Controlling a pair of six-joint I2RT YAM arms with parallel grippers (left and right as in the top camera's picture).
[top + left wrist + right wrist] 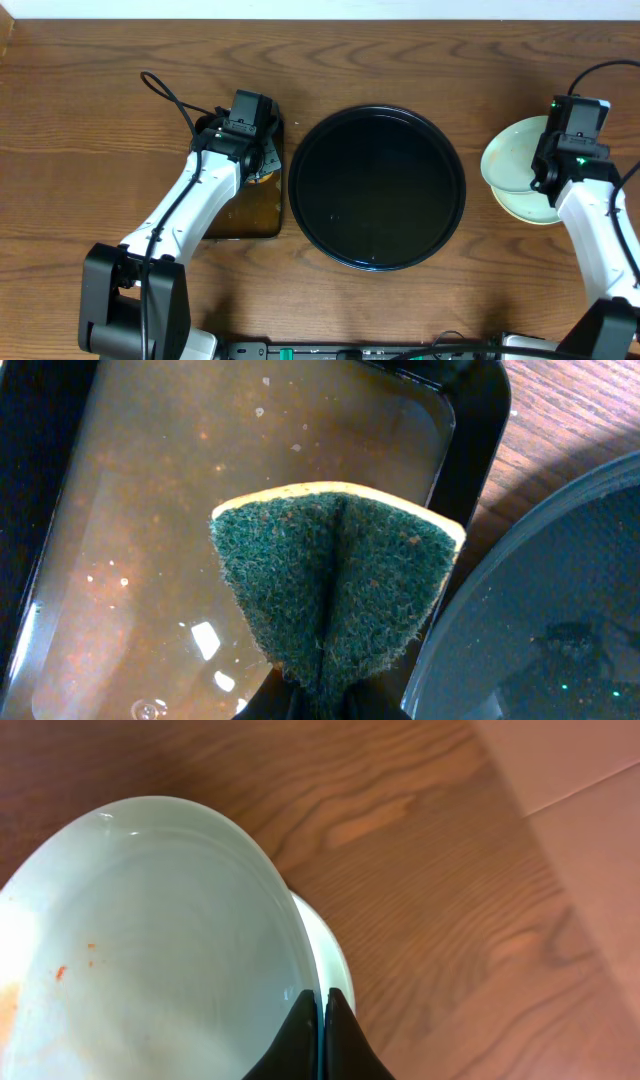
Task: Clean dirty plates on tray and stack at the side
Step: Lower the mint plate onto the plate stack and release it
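Observation:
The green sponge, now over the rectangular dark tray, will be released by my left gripper, which will let it go in the middle of the rectangular dark tray point(237, 173) point(230, 582) of brownish water.
The large round black tray point(377, 188) sits mid-table with no plates on it; its rim shows in the left wrist view point(520, 600). My right gripper point(320, 1005) is shut on the rim of a pale mint-blue plate point(150, 940) with faint reddish specks, held tilted over a stack of plates point(528, 207) at the right side; a lower plate's edge point(330, 955) shows beneath. My left gripper point(325, 695) is shut on a folded green sponge point(335, 585) over the rectangular dark tray point(470, 450) of brownish water.
The rectangular tray point(245, 215) lies just left of the round tray. Both arms reach in from the front edge. A black cable point(170, 95) loops at the back left. The table's back edge meets a pale wall.

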